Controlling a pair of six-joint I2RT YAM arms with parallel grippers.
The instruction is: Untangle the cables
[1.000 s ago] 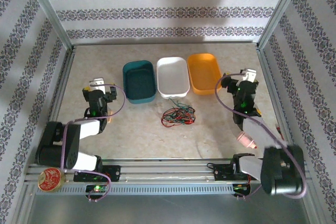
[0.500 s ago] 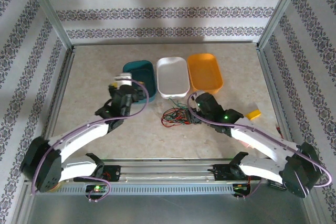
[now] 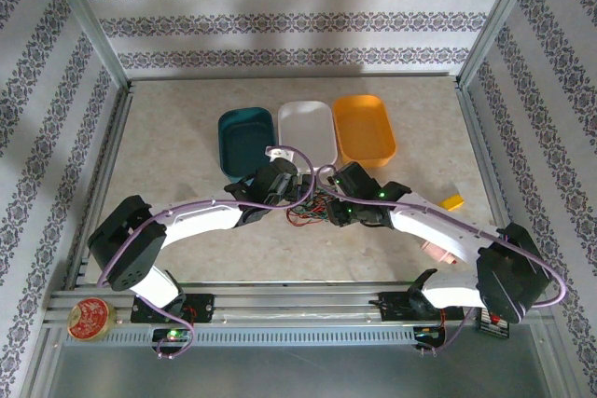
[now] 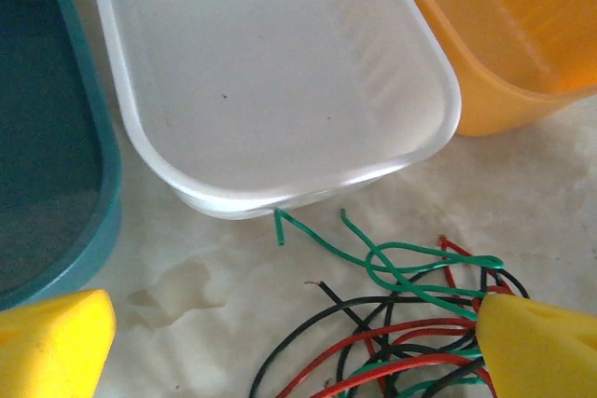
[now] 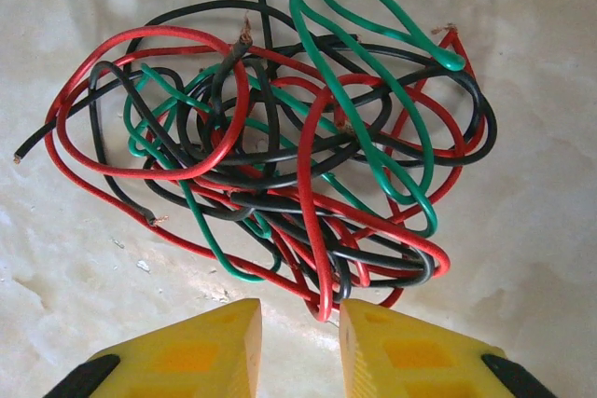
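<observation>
The red cable's near bend lies beyond my right gripper's narrowed fingers, so I will open them, take the red cable [image 5: 309,174] and draw it from the tangle.
The cables [image 3: 305,215] are a tangle of thin red, green and black wires on the table, just in front of the white tray [image 3: 308,111]. My left gripper [image 3: 285,185] hovers at the tangle's far-left edge. Its yellow fingers [image 4: 51,347] are spread wide, and the cables [image 4: 410,319] lie loose between them. My right gripper [image 3: 336,208] is at the tangle's right side. In the right wrist view the cables [image 5: 280,137] lie ahead of the right gripper [image 5: 300,312]. Its jaws are narrowed to a small gap, and a red cable's bend lies at the mouth, not pinched.
Three trays stand in a row behind the tangle: teal [image 3: 246,120], white and orange [image 3: 364,104]. The white tray's rim [image 4: 308,188] is a short way beyond the green cable end. A small yellow block [image 3: 452,201] lies at the right. Metal frame rails border the table.
Both arms have swung in from the table's sides to the tangle in the middle. The right jaws have narrowed from wide open to a small gap. The left jaws stayed wide.
</observation>
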